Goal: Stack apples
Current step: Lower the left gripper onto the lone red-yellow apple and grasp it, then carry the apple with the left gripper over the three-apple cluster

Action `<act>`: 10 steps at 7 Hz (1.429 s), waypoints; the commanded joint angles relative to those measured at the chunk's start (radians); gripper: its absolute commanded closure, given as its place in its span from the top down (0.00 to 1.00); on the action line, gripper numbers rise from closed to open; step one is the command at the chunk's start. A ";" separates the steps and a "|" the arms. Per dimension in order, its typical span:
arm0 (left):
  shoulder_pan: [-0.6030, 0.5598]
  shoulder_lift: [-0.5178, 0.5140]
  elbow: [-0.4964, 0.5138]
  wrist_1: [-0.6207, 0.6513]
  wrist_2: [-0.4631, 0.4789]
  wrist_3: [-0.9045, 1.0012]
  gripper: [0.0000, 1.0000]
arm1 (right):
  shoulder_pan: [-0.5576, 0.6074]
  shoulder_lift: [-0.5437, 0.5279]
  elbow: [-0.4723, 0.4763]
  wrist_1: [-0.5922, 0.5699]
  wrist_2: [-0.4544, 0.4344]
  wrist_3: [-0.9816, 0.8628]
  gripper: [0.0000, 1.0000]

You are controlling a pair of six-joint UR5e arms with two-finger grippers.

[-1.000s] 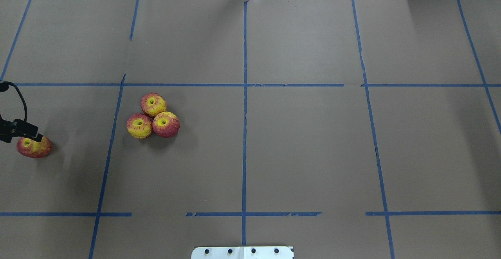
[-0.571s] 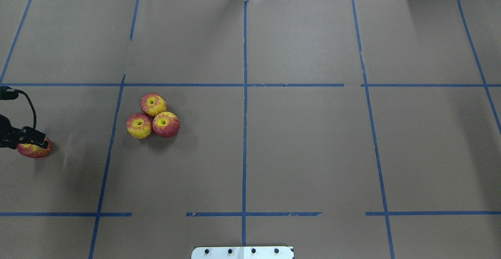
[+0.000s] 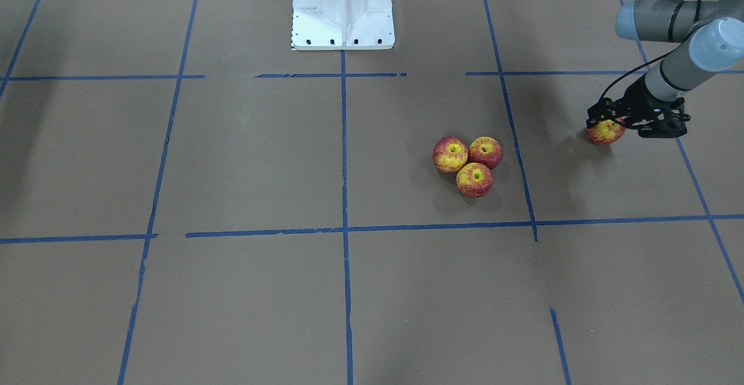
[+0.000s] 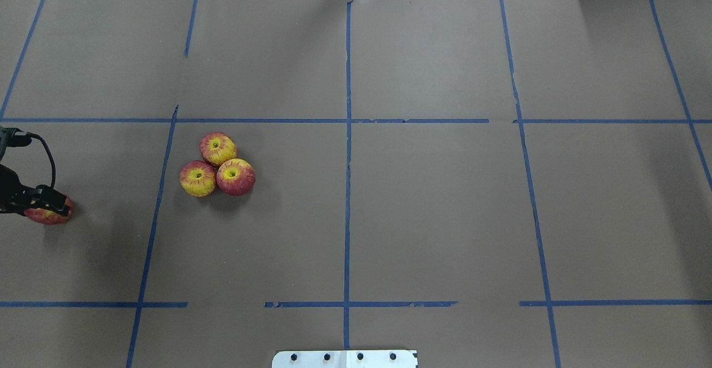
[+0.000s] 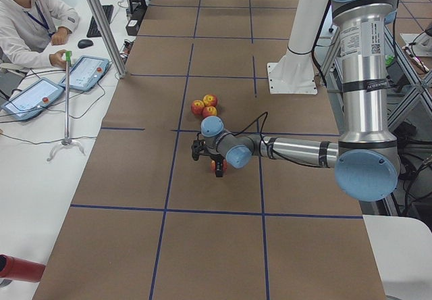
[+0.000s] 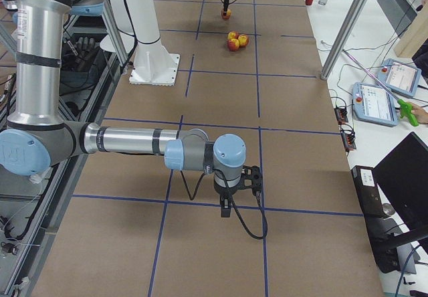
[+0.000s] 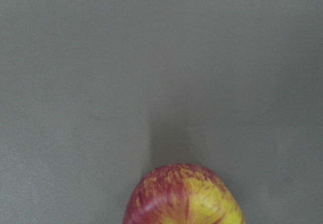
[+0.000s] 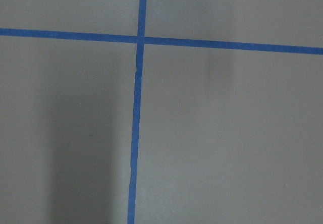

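Note:
My left gripper is to release the lone apple on top of the three [image 3: 477, 151] touching apples, over the middle of their triangle.
Three red-and-yellow apples [image 4: 218, 148] [image 4: 197, 178] [image 4: 236, 177] sit touching in a triangle left of the table's centre; they also show in the front view [image 3: 474, 179]. A fourth apple [image 4: 51, 217] lies alone at the far left edge, also seen in the front view [image 3: 605, 134] and the left wrist view [image 7: 184, 196]. My left gripper [image 4: 47, 205] is down on this apple, with its fingers [image 3: 598, 118] at the apple's sides. I cannot tell whether it grips. My right gripper [image 6: 226, 210] hangs over bare table far away; it is open.
The table is covered in brown paper with a blue tape grid [image 4: 347, 134]. The robot's white base plate [image 3: 343, 7] stands at the near middle. An operator [image 5: 27, 16] sits at a side desk with tablets.
My left gripper has come down over the lone apple and now covers most of its top. The three clustered apples have not moved.

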 commanded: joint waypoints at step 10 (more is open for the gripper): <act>0.177 -0.557 -0.115 0.544 0.143 -0.147 0.00 | 0.000 0.000 0.000 0.000 0.000 0.000 1.00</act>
